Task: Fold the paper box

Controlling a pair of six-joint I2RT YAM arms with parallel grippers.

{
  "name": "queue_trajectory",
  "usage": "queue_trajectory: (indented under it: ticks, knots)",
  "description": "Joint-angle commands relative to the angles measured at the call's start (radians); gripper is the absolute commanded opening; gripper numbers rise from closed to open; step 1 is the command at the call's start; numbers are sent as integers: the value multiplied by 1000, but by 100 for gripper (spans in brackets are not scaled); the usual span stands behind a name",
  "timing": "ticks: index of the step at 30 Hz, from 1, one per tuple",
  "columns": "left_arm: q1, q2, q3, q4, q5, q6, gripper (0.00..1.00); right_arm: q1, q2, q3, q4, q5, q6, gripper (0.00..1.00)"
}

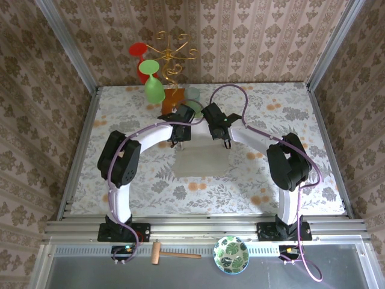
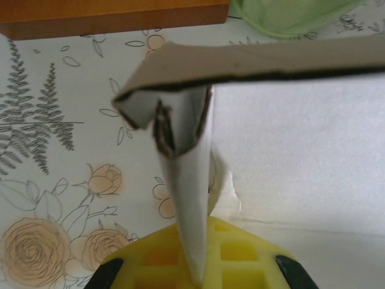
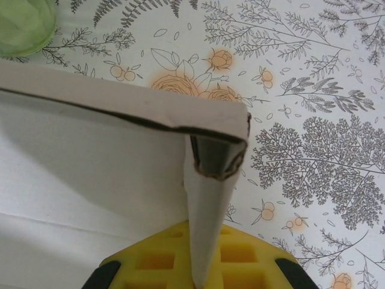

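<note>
I am pinching the side of the paper box with my left gripper close to its gaping far corner, so I will open it and pinch the side closer to its near end [image 1: 181, 146].
The paper box [image 1: 202, 161], pale beige-white cardboard, lies in the middle of the table with its far flaps raised. My left gripper [image 1: 180, 136] is at the box's far left corner. In the left wrist view the upright side wall [image 2: 186, 198] runs down between the yellow pads, and the left gripper [image 2: 195, 268] is shut on it. My right gripper [image 1: 223, 138] is at the far right corner. There the folded wall [image 3: 207, 211] is pinched the same way by the right gripper [image 3: 201, 268]. The back wall [image 3: 120, 108] spans between both corners.
An orange block [image 1: 173, 100] stands just behind the box, with a green glass [image 1: 154, 89] and a pale green cup [image 1: 194, 95] beside it. A gold stand [image 1: 171, 57] and a red glass [image 1: 138, 50] are further back. A wooden hammer [image 1: 171, 254] and a leaf-patterned bowl [image 1: 231, 254] lie at the near edge.
</note>
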Motion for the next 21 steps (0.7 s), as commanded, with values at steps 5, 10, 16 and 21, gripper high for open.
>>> queue_trajectory:
  ticks: [5, 10, 16, 21]
  knots:
    - [-13, 14, -16, -95, -161, -18, 0, -6, 13, 23, -61, 29, 14, 0]
    - [-17, -39, -59, 17, -55, 31, 10, -6, 10, 22, -59, 29, 10, 0]
    - [-13, -128, -73, 62, 111, 40, 41, -8, 11, 19, -58, 24, 9, 0]
    - [5, -195, -112, 69, 202, 1, 50, -11, 11, 19, -57, 21, 10, 0]
